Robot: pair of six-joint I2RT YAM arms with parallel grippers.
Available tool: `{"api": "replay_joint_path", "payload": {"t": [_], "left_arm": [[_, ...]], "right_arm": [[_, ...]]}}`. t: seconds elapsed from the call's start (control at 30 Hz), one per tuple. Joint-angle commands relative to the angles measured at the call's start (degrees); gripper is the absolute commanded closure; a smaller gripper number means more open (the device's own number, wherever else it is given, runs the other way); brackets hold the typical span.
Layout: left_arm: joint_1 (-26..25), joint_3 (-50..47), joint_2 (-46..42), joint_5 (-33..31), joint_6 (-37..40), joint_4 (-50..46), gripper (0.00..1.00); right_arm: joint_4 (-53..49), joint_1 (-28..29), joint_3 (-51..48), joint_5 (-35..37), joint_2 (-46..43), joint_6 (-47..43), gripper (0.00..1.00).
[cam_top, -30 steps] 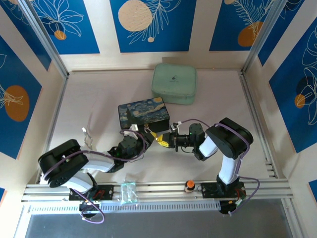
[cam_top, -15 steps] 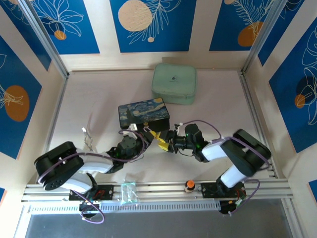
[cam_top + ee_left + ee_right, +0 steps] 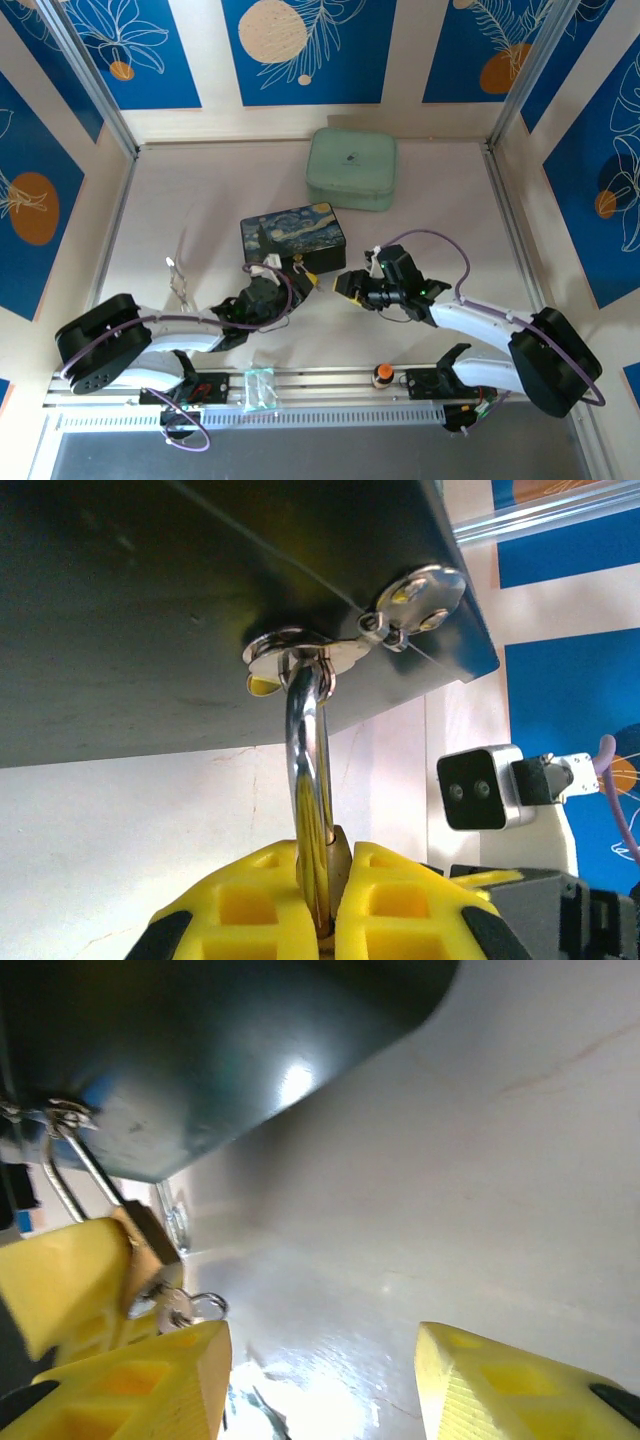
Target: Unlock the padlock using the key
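The key under the padlock is outside the open fingers of the robot's right gripper, so that gripper should move over, roll its wrist and pinch the key's head (image 3: pixel 177 1310).
The brass padlock (image 3: pixel 352 852) hangs by its silver shackle (image 3: pixel 309 760) from the hasp of the starry-night box (image 3: pixel 292 232). My left gripper (image 3: pixel 335 870) is shut on the padlock body, just in front of the box in the top view, where the left gripper (image 3: pixel 297 276) reaches in from the left. In the right wrist view the padlock (image 3: pixel 150 1245) shows at the left edge, with the small silver key (image 3: pixel 178 1307) and its ring sticking out of its underside. My right gripper (image 3: pixel 322 1380) is open with nothing between its fingers, the key just beside its left fingertip (image 3: pixel 170 1365). The right gripper (image 3: pixel 346 284) sits a little right of the padlock.
A mint-green case (image 3: pixel 351 168) lies behind the box. An orange-and-black knob (image 3: pixel 381 374) and a clear plastic piece (image 3: pixel 260 388) sit on the front rail. A small silver item (image 3: pixel 178 280) stands at the left. Metal frame posts bound both sides.
My right gripper has opened off the key and drawn back to the right, its arm stretching out low. The key stays in the padlock. The left gripper still holds the padlock.
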Motion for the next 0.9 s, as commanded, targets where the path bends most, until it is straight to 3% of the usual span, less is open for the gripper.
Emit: {"api": "replay_joint_path", "payload": {"t": [0.0,0.07,0.13,0.47,0.63,0.77,0.87], "left_arm": [[-0.3,0.1,-0.9,0.2,0.1,2.6,1.0],[-0.4,-0.4,-0.9,-0.1,-0.6,2.2,1.0],[-0.5,-0.8,-1.2,-0.3,-1.2,1.7,1.0],[-0.4,0.5,-7.5,-0.6,0.5,-7.8,1.0],[-0.2,0.2,-10.2,-0.1,0.9,-10.9,1.0],[-0.1,0.7,-10.3,0.9,0.7,-11.2,1.0],[-0.1,0.2,-9.9,1.1,0.2,-9.8,1.0]], "right_arm": [[-10.1,5.9,3.3,12.2,-4.1,-16.1,0.49],[-14.3,11.8,5.5,23.3,-5.9,-24.9,0.48],[-14.7,15.4,6.4,28.8,-7.1,-33.0,0.46],[-5.8,20.7,7.7,31.8,-2.2,-57.5,0.47],[-2.8,22.4,9.2,28.8,-1.1,-59.2,0.5],[-1.6,24.8,10.0,31.8,0.8,-62.2,0.61],[-2.0,26.0,10.6,32.6,2.2,-63.5,0.63]]}}
